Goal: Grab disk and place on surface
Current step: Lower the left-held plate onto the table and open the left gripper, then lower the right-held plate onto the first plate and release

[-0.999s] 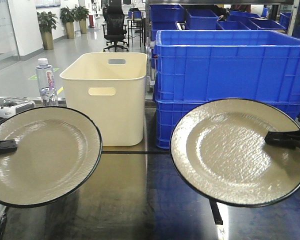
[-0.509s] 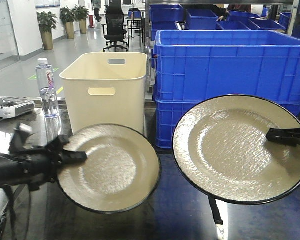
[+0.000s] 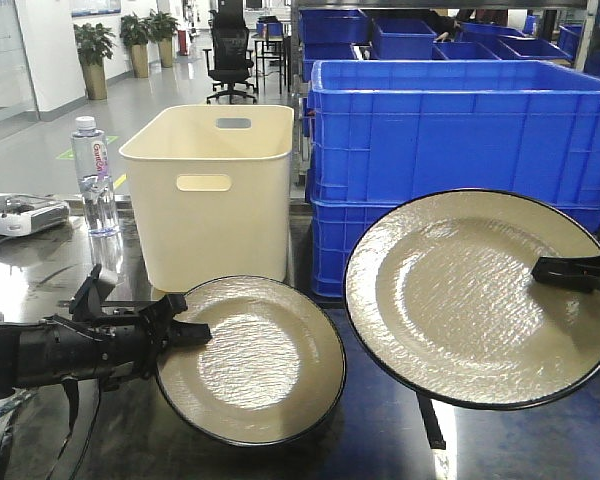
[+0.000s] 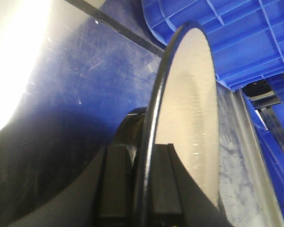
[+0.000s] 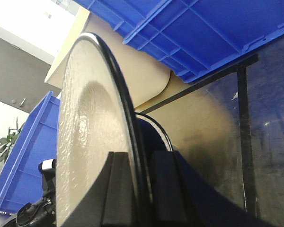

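My right gripper is holding its cream disk, which hangs tilted in the air. It will let go of that disk on top of the smaller-looking disk (image 3: 239, 346), in front of the cream bin.
Two cream disks with black rims show in the front view. The smaller-looking disk (image 3: 255, 360) hangs low and clearly tilted over the glossy dark surface (image 3: 40, 275), its face toward the camera; I cannot tell if it touches. My left gripper (image 3: 180, 330) is starting to let go of its left rim. In the left wrist view this disk (image 4: 194, 94) is edge-on between the fingers of the left gripper (image 4: 143, 184). The other disk (image 3: 470, 300) hangs tilted in the air at the right, my right gripper (image 3: 570, 272) shut on its right rim. The right wrist view shows that disk (image 5: 83, 137) pinched by the right gripper (image 5: 139, 189).
A cream bin (image 3: 215, 190) stands at the back centre, with stacked blue crates (image 3: 460, 140) to its right. A water bottle (image 3: 95, 175) and a white device (image 3: 20, 212) sit at the back left. A black line (image 3: 430, 425) crosses the tabletop under the right disk.
My left arm has carried its disk rightward and down, from the far left to low over the tabletop centre. The right disk has barely moved.
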`<state>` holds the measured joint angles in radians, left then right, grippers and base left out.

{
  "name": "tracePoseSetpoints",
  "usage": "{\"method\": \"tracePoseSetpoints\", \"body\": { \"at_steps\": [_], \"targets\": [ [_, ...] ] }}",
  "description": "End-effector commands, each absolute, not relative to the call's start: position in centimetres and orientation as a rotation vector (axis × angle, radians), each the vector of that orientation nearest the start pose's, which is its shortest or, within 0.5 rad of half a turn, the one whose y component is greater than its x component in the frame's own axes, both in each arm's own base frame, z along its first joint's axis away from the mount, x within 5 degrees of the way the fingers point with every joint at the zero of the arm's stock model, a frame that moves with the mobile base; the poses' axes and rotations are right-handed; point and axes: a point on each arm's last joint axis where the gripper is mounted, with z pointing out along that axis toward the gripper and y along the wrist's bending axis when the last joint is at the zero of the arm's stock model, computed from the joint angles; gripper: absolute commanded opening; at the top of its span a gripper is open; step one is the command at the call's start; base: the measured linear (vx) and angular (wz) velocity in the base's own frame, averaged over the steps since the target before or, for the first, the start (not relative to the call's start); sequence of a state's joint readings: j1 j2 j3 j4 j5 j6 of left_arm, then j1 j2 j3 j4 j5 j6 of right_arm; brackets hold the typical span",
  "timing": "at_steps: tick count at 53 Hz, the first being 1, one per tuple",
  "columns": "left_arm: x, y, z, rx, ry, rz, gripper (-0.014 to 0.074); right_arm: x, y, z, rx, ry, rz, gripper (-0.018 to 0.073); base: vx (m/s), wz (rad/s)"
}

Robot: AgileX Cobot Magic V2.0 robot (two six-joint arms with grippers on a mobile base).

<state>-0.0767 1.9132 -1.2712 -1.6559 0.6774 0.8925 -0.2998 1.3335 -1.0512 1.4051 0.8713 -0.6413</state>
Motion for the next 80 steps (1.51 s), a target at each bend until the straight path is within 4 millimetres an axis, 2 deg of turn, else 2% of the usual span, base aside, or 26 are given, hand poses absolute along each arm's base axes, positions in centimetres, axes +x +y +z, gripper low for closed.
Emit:
{"method": "tracePoseSetpoints", "body": {
  "at_steps": [1,9,16,27,39,45,51,55,60,66,70,74,80],
  "targets": [
    [41.1,-9.2,27.6,-0.334,1.969,-1.349,0.0342,27.7,-1.3,38.6,0.37,1.79,1.171,-0.0009,0.0,0.0],
    [41.1,-9.2,27.6,-0.337,1.97,-1.341,0.0482,27.7,-1.2,38.6,0.367,1.791,1.174,-0.0009,0.0,0.0],
    [41.1,-9.0,27.5,-0.335,1.977,-1.314,0.0537,27.7,-1.2,38.6,0.367,1.791,1.174,-0.0009,0.0,0.0],
    [40.8,-7.9,27.0,-0.112,2.037,-1.196,0.054,27.7,-1.2,38.6,0.361,1.794,1.18,-0.0009,0.0,0.0],
    [40.2,-5.0,26.4,0.044,2.137,-1.037,0.054,27.6,-1.1,38.6,0.355,1.796,1.187,-0.0009,0.0,0.0],
    [39.6,-3.5,27.4,0.105,2.152,-0.923,0.054,27.6,-1.1,38.6,0.352,1.797,1.19,-0.0009,0.0,0.0],
    [38.5,-2.2,29.5,0.154,2.128,-0.839,0.053,27.6,-1.0,38.6,0.347,1.799,1.193,-0.0009,0.0,0.0],
    [37.4,-1.5,31.2,0.197,2.107,-0.802,0.0503,27.7,-0.5,38.6,0.338,1.804,1.2,-0.0009,0.0,0.0],
    [35.6,-0.9,33.7,0.246,2.067,-0.758,0.0411,28.4,1.0,38.4,0.313,1.821,1.227,-0.0009,0.0,0.0],
    [33.0,-0.7,37.1,0.302,1.997,-0.687,0.0188,30.5,4.4,38.1,0.268,1.85,1.242,-0.0009,0.0,0.0],
    [31.3,-0.6,39.3,0.311,1.934,-0.639,0.0001,32.0,6.9,38.3,0.242,1.854,1.237,-0.0009,0.0,0.0],
    [30.1,-0.4,40.8,0.307,1.885,-0.598,-0.001,33.8,9.5,38.2,0.219,1.864,1.241,-0.0009,0.0,0.0],
    [28.9,-0.4,42.1,0.312,1.847,-0.572,-0.0008,36.6,12.9,37.2,0.184,1.89,1.26,-0.0009,0.0,0.0]
  ]
}}
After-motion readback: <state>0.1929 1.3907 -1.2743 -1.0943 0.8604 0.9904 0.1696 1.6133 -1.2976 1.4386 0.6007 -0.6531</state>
